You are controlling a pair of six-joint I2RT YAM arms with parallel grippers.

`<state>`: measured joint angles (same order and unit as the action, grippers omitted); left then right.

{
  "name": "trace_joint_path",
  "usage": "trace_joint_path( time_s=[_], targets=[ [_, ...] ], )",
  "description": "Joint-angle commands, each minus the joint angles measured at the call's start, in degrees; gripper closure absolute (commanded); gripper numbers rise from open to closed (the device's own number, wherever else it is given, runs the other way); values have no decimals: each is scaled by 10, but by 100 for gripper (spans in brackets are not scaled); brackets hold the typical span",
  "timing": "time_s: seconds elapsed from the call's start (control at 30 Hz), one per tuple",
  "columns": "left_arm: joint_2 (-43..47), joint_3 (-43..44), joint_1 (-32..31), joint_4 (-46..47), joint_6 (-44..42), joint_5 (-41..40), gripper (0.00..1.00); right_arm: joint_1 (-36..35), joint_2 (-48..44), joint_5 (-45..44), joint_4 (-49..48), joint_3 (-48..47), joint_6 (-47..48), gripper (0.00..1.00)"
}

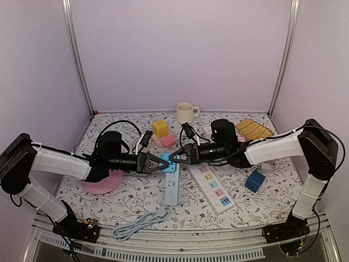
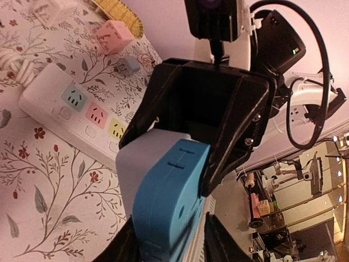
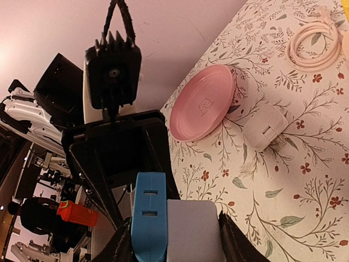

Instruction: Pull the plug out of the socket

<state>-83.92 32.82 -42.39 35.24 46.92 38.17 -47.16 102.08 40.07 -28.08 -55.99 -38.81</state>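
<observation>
My right gripper should open and take only the power strip, nearer the power strip's cable (image 1: 172, 184), as it now clamps the blue plug together with the white power strip's end.
A blue plug (image 1: 165, 162) with the end of a white power strip joined to its side hangs above the table's middle, between my two grippers. In the left wrist view the blue plug (image 2: 169, 202) sits between the fingers of my left gripper (image 2: 170, 243), which hug it with barely a sliver showing on one side; the white power strip (image 2: 131, 164) lies against it. In the right wrist view my right gripper (image 3: 172, 245) is shut across the pair, one finger by the blue plug (image 3: 148, 218), the other by the white power strip (image 3: 193, 229). From above, left gripper (image 1: 158, 162) and right gripper (image 1: 175, 158) meet nose to nose.
Held up between the grippers is a white power strip (image 1: 172, 183) with a coiled grey cable (image 1: 139, 224). A strip with coloured outlets (image 1: 212, 185) lies to the right, a pink plate (image 1: 103, 183) under the left arm. A mug (image 1: 185, 113), small cubes (image 1: 160, 129) and a blue cube (image 1: 254, 180) stand around.
</observation>
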Motion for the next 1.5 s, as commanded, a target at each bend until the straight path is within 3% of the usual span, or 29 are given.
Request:
trace_joint_path(
  time_s=[0.0, 0.17, 0.33, 0.5, 0.7, 0.93, 1.47],
  targets=[
    [-23, -5, -7, 53, 19, 21, 67, 3, 8, 35, -38, -21, -11, 82],
    [-44, -8, -11, 104, 51, 30, 88, 3, 10, 24, -39, -14, -11, 67],
    [-53, -17, -13, 151, 95, 12, 100, 3, 3, 10, -48, 0, -13, 39],
    [-71, -35, -14, 243, 155, -9, 100, 3, -2, 1, -73, 23, -22, 12],
    [-85, -32, -15, 296, 189, -24, 100, 3, -13, 0, -123, 66, -35, 3],
    [-71, -21, -15, 290, 189, -39, 100, -3, -19, -11, -136, 109, -41, 10],
    [-61, -5, -24, 273, 178, -57, 100, -30, -8, -63, -136, 134, -88, 63]
  ],
)
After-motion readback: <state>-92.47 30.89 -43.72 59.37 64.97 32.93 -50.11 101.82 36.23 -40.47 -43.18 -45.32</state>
